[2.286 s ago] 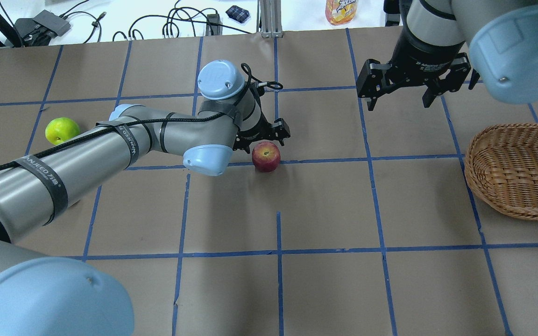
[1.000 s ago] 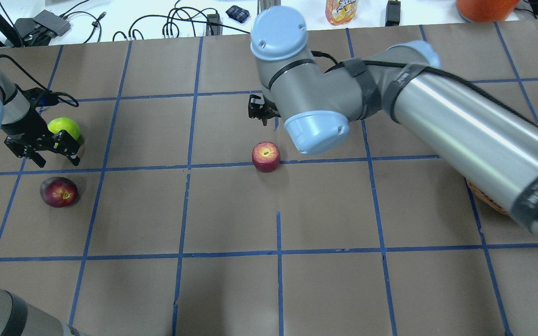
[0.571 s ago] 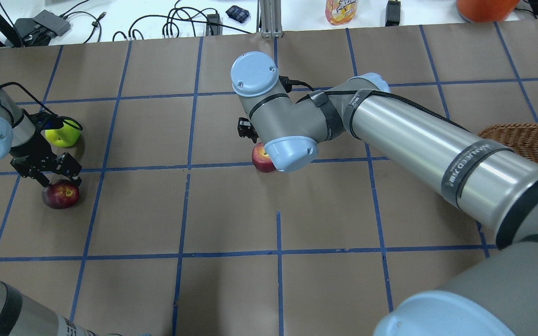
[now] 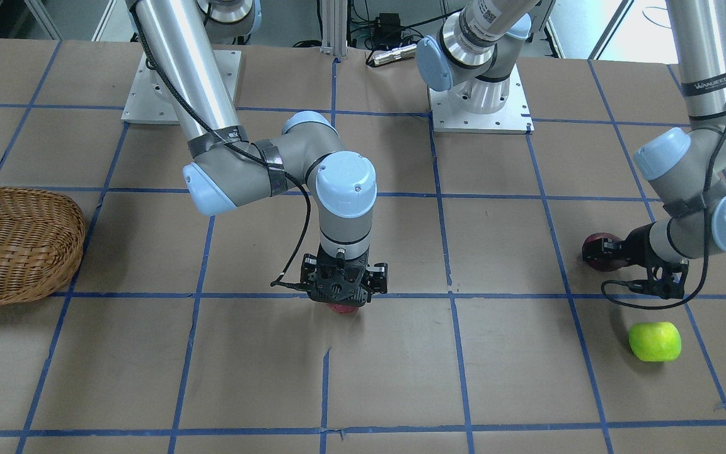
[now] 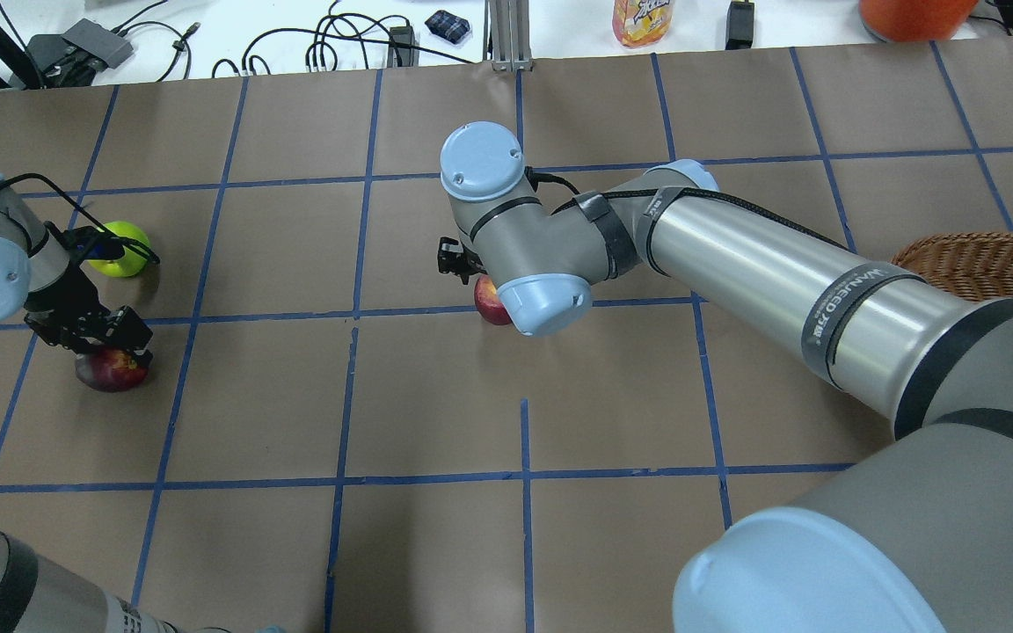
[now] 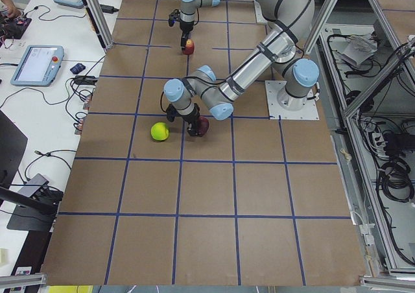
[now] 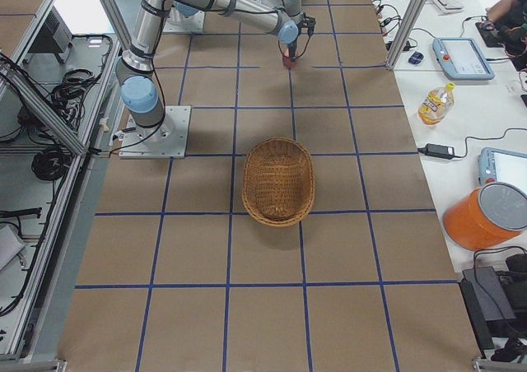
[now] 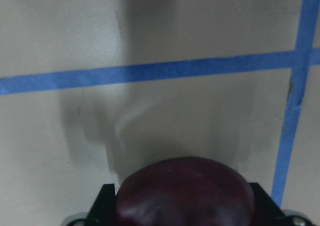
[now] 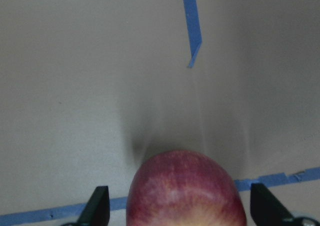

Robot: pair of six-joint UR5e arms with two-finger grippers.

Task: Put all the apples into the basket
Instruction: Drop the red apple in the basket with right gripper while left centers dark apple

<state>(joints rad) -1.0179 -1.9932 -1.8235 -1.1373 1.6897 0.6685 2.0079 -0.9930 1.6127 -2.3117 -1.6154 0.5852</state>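
Observation:
My left gripper needs to release the maroon apple on the blue tape line, setting it free at the red apple's spot (image 4: 328, 292).
The red apple (image 9: 185, 191) lies on the table between the open fingers (image 9: 100, 206) of my right gripper (image 4: 343, 297), with a gap at each side; only its edge shows in the overhead view (image 5: 489, 303). The maroon apple (image 8: 185, 191) lies on the table at the left, also shown in the overhead view (image 5: 112, 371). My left gripper (image 5: 106, 347) is lowered over it, closed, with its fingers (image 8: 106, 201) gripping both sides. The green apple (image 5: 120, 249) lies free just beyond it. The wicker basket (image 5: 981, 264) sits empty at the right.
Brown paper with a blue tape grid covers the table (image 5: 524, 527). My right arm stretches from the near right across the middle. Cables, a drink bottle (image 5: 643, 19) and an orange bucket lie beyond the far edge.
The left arm left the red apple and moved left, then lowered over the maroon apple. The right arm swung in from the basket side and lowered around the red apple.

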